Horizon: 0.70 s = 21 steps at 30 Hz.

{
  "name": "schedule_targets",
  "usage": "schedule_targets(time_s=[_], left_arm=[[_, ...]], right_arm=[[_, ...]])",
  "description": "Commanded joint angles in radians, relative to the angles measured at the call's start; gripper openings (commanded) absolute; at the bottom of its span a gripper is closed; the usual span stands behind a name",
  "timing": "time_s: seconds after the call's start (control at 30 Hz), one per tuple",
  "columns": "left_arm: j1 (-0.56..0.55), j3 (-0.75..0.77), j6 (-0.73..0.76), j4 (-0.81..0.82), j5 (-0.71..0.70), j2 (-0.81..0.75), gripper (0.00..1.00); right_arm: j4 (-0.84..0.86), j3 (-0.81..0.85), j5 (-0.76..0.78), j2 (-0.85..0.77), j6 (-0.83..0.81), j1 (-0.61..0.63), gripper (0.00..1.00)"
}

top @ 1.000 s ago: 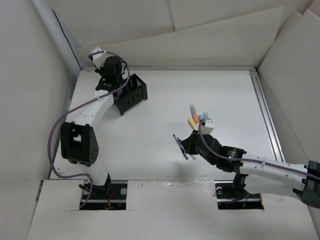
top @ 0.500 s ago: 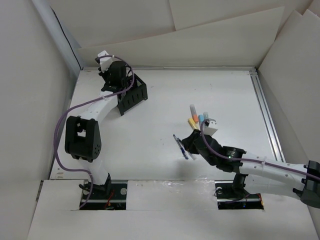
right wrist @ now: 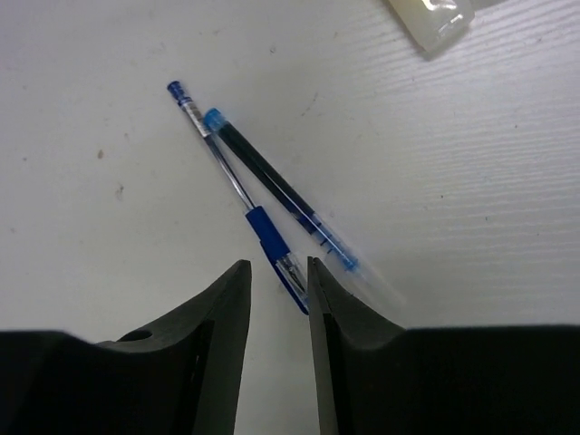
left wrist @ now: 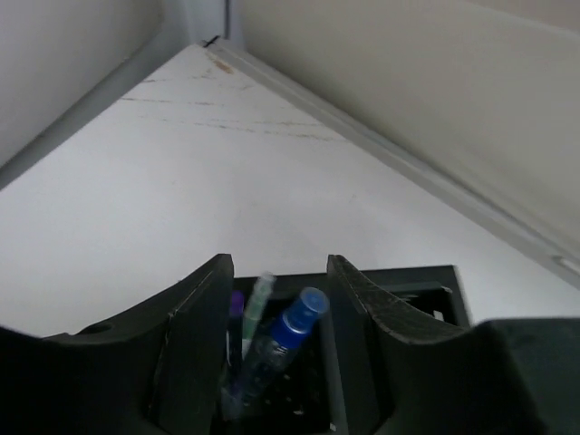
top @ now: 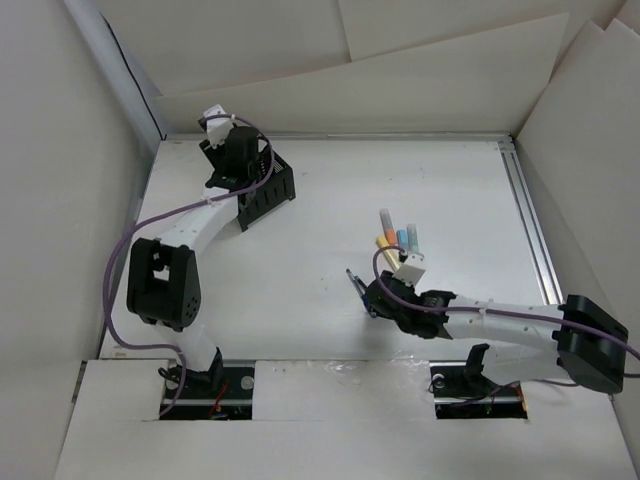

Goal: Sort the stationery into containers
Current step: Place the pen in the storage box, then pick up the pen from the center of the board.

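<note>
The blue pen slants under narrow right fingers; I'll widen them, grab its blue grip (right wrist: 268,234).
The black mesh organizer (top: 270,188) stands at the table's far left. My left gripper (top: 238,158) hovers over it, open. In the left wrist view its jaws (left wrist: 277,272) stand apart above a compartment (left wrist: 408,283) holding a blue-topped pen (left wrist: 281,344), a pale green highlighter (left wrist: 257,301) and a purple-tipped pen. Two pens (top: 356,284) lie near the middle front: a blue pen (right wrist: 258,222) and a dark pen (right wrist: 272,186). My right gripper (top: 373,298) is low over them, narrowly open (right wrist: 275,272), the blue pen's tip end between its fingertips. Several highlighters (top: 398,236) lie just behind it.
A pale yellow highlighter (right wrist: 433,20) shows at the top of the right wrist view. A metal rail (top: 530,225) runs along the table's right edge. White walls enclose the back and sides.
My left gripper has shifted right and slightly toward the front over the organizer. My right gripper has swung down and left onto the two pens, and its arm has folded lower.
</note>
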Motion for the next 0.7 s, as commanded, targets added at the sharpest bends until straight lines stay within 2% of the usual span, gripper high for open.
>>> schedule_targets(time_s=[0.0,0.07,0.1,0.13,0.17,0.2,0.27,0.3,0.33,0.37,0.43,0.57,0.67], left_arm=[[-0.011,0.033,-0.092,0.035,0.092,-0.178,0.42],[-0.011,0.018,-0.152,0.044,0.196,-0.226,0.4],[-0.02,-0.014,-0.214,0.044,0.274,-0.27,0.39],[-0.02,-0.039,-0.215,0.058,0.275,-0.293,0.39],[-0.02,-0.071,-0.277,0.072,0.371,-0.316,0.36],[-0.02,-0.109,-0.308,0.116,0.41,-0.341,0.35],[-0.029,-0.242,-0.356,0.177,0.498,-0.402,0.34],[-0.029,-0.314,-0.394,0.219,0.528,-0.427,0.34],[-0.029,-0.344,-0.408,0.231,0.551,-0.438,0.34],[-0.038,-0.371,-0.417,0.231,0.568,-0.447,0.34],[-0.051,-0.422,-0.428,0.251,0.592,-0.465,0.34],[-0.092,-0.537,-0.419,0.279,0.614,-0.536,0.33],[-0.178,-0.574,-0.388,0.27,0.573,-0.573,0.33]], right_arm=[[-0.014,0.04,0.015,0.047,0.036,0.006,0.36],[-0.026,0.065,0.006,0.082,0.036,0.006,0.28],[-0.026,0.065,0.006,0.116,0.036,0.006,0.2],[-0.026,0.076,0.006,0.131,0.036,0.006,0.17],[-0.026,0.076,-0.004,0.145,0.036,0.006,0.16],[-0.037,0.089,-0.005,0.156,0.036,0.006,0.16],[-0.037,0.09,-0.017,0.156,0.036,0.006,0.22],[-0.026,0.09,-0.017,0.156,0.045,0.006,0.33],[-0.026,0.079,-0.029,0.156,0.045,0.006,0.33],[-0.011,0.079,-0.029,0.156,0.034,0.006,0.4],[0.004,0.07,-0.049,0.156,0.025,0.006,0.43],[0.03,0.07,-0.072,0.18,0.014,0.006,0.43],[0.031,0.079,-0.095,0.237,0.014,0.006,0.42]])
